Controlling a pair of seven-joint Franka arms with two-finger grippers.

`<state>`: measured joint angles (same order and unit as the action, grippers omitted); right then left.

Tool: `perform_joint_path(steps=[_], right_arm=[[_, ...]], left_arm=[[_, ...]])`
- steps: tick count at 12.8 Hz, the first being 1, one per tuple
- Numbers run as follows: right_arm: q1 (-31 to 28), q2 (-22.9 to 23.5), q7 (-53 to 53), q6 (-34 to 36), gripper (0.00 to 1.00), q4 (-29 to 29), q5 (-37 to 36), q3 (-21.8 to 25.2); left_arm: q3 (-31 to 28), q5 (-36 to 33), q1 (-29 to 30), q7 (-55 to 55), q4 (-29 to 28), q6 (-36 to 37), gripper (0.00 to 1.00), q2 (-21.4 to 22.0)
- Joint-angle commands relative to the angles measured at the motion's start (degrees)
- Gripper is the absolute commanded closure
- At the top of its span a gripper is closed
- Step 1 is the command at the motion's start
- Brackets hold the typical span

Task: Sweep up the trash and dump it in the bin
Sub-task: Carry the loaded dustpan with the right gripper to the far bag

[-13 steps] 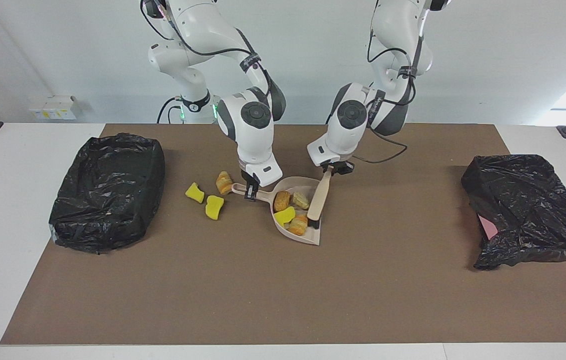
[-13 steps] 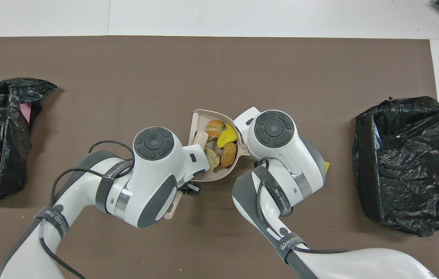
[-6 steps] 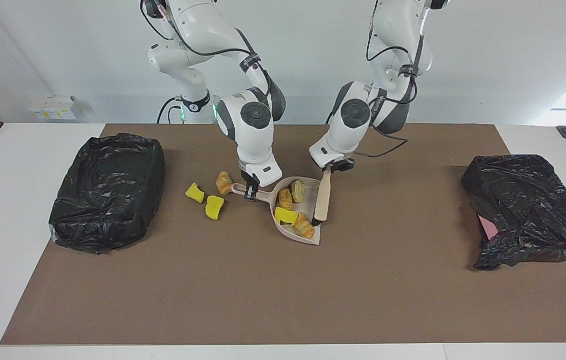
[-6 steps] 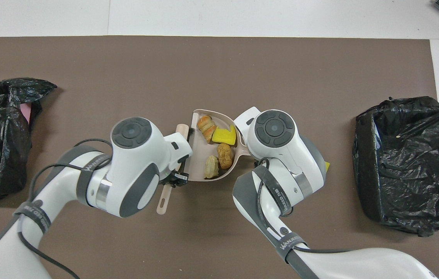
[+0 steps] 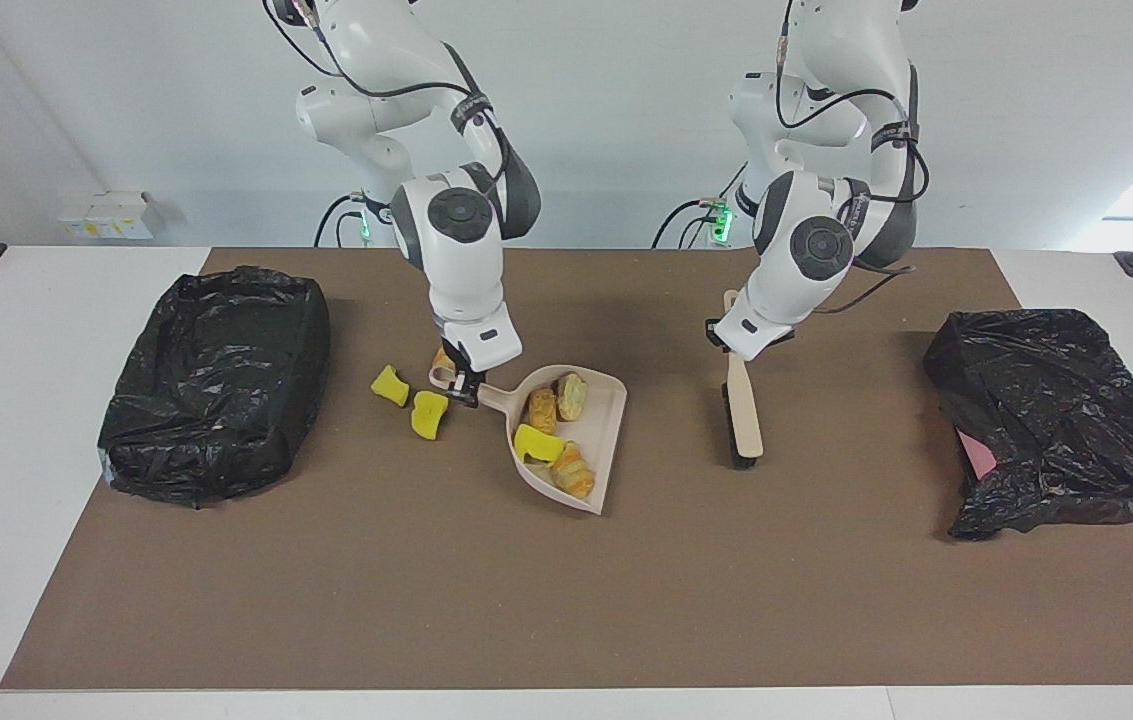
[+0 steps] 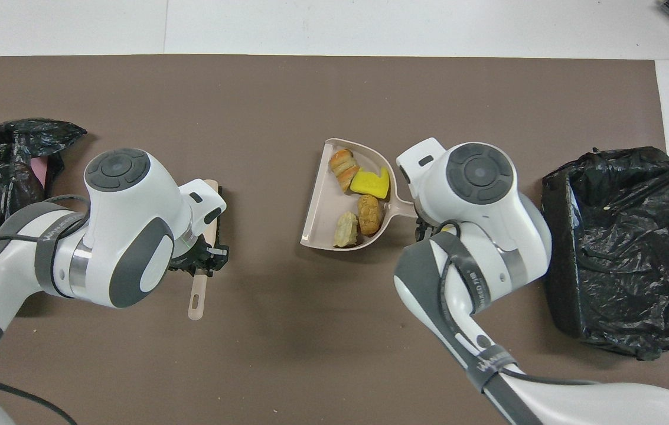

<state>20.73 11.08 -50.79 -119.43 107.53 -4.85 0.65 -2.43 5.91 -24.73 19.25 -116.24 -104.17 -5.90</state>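
Observation:
My left gripper is going to let go of the brush on the open brown mat (image 6: 283, 337) between my arms, nearer me than the dustpan. The brush is now bristles down on the mat.
My right gripper (image 5: 468, 388) is shut on the handle of the beige dustpan (image 5: 610, 420), whose pan (image 6: 316, 206) holds four pieces of trash: a croissant piece (image 5: 574, 470), a yellow sponge chunk (image 5: 536, 443) and two bread pieces (image 5: 571, 395). Beside the handle, toward the right arm's end, two more yellow chunks (image 5: 389, 385) and a bread piece (image 5: 441, 358) lie on the mat. My left gripper (image 5: 734, 352) is shut on the handle of the brush (image 5: 744, 415), bristles down on the mat, well apart from the dustpan. In the overhead view the brush handle (image 6: 197, 295) sticks out under the left hand.
A bin lined with a black bag (image 5: 216, 380) stands at the right arm's end of the brown mat (image 5: 566, 600). A second black bag (image 5: 1056, 420), crumpled with pink showing, lies at the left arm's end.
My left gripper has carried the brush out of the dustpan and toward the left arm's end. The right gripper has shifted the dustpan a little toward the lined bin, and the trash slid inside it.

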Motion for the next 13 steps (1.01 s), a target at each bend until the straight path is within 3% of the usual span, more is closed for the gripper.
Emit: perform_joint_path(steps=[1, 5, 7, 9, 11, 12, 13], right_arm=[[-6.0, -7.8, -5.2, 5.9, 1.0, 0.9, 0.6, -0.5], [-17.8, -16.1, -17.1, 14.6, 1.0, 0.9, 0.6, 0.0], [-25.4, -17.8, -25.9, 17.5, 1.0, 0.9, 0.6, 0.2], [-33.4, -17.8, -35.9, 17.3, 1.0, 0.9, 0.6, 0.2], [-39.7, -18.5, -42.7, 17.0, 1.0, 1.0, -0.4, 0.5], [-42.2, -18.7, -45.4, 16.6, 1.0, 1.0, -1.1, 0.7], [-44.4, -18.7, -48.1, 15.8, 1.0, 0.9, -4.0, 0.6]], left_arm=[[0.4, -1.2, -5.4, 10.9, -5.0, 0.7, 1.0, 5.0], [0.8, -1.0, -14.6, 20.4, -17.1, -8.8, 1.0, 12.4], [0.8, 0.0, -19.3, 26.5, -22.2, -14.8, 1.0, 15.5], [0.9, 0.1, -24.7, 30.0, -26.7, -22.5, 1.0, 15.9], [0.9, 1.1, -25.7, 32.1, -28.7, -27.4, 1.0, 15.5], [0.9, 1.6, -25.7, 32.1, -28.3, -27.1, 0.8, 15.2], [0.8, 1.6, -25.7, 30.8, -27.9, -27.1, 0.01, 15.0]])
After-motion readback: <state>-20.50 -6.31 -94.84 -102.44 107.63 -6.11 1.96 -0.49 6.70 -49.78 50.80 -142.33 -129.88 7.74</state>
